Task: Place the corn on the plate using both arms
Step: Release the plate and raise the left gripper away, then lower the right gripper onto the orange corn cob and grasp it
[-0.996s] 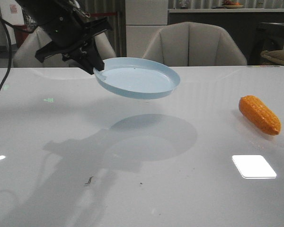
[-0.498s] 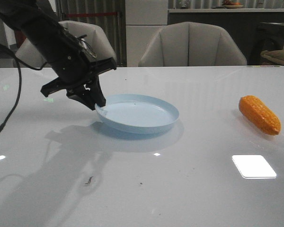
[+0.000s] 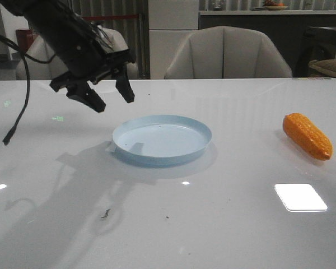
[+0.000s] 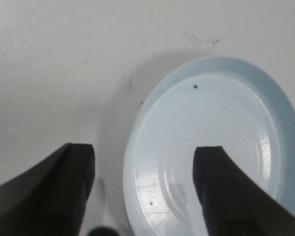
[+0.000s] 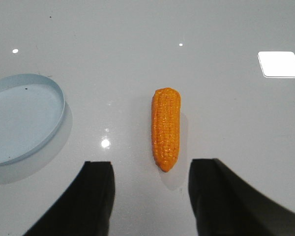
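The robot's right gripper needs to next lower to the middle of the orange corn [image 3: 306, 135] [image 5: 165, 131] and close there, with its fingers across the corn's long sides.
The pale blue plate [image 3: 162, 139] lies flat on the white table, left of centre. It also shows in the left wrist view [image 4: 211, 147] and the right wrist view [image 5: 19, 120]. My left gripper [image 3: 110, 98] is open and empty, raised above the plate's left rim; in its wrist view [image 4: 142, 164] the jaws stand wide apart over that rim. The orange corn [image 3: 307, 135] lies on the table at the right. In the right wrist view the corn [image 5: 166, 129] lies just ahead of my open right gripper [image 5: 151, 172], apart from it. The right arm is out of the front view.
Two beige chairs [image 3: 227, 53] stand behind the table's far edge. A bright square light reflection [image 3: 300, 196] lies on the table in front of the corn. A black cable [image 3: 19, 112] hangs from the left arm.
My left gripper lowered the plate to the table, let go of its rim, opened, and rose up and away. The corn has not moved.
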You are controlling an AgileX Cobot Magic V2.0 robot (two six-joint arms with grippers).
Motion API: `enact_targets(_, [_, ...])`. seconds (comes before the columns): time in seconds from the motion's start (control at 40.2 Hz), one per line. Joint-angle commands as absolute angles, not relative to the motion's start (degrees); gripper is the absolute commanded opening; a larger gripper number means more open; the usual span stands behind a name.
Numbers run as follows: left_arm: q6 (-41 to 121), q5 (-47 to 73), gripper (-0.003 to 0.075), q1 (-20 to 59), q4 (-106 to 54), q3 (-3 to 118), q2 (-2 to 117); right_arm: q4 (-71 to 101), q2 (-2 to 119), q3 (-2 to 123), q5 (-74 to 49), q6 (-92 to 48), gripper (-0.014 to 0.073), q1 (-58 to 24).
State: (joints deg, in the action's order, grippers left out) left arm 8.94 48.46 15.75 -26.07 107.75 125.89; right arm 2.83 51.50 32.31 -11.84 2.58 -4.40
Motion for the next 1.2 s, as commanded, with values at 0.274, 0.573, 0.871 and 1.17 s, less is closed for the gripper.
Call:
enact_targets(0.274, [18.3, 42.0, 0.0491, 11.2, -20.3, 107.6, 106.2, 5.0, 51.1, 35.0, -8.1, 2.5, 0.0457, -4.5])
enact_targets(0.573, [18.4, 18.0, 0.0491, 9.0, -18.5, 71.3, 82.7, 5.2, 57.1, 49.0, -18.7, 2.5, 0.0458, -1.5])
enact_targets(0.871, [18.4, -4.4, 0.0491, 9.0, -18.5, 38.4, 54.1, 5.0, 77.3, 72.0, -35.4, 2.5, 0.0586, 0.5])
enact_targets(1.17, [18.4, 2.8, 0.0491, 9.0, -18.5, 31.9, 34.6, 5.0, 97.7, 85.6, -43.4, 2.4, 0.0583, 0.5])
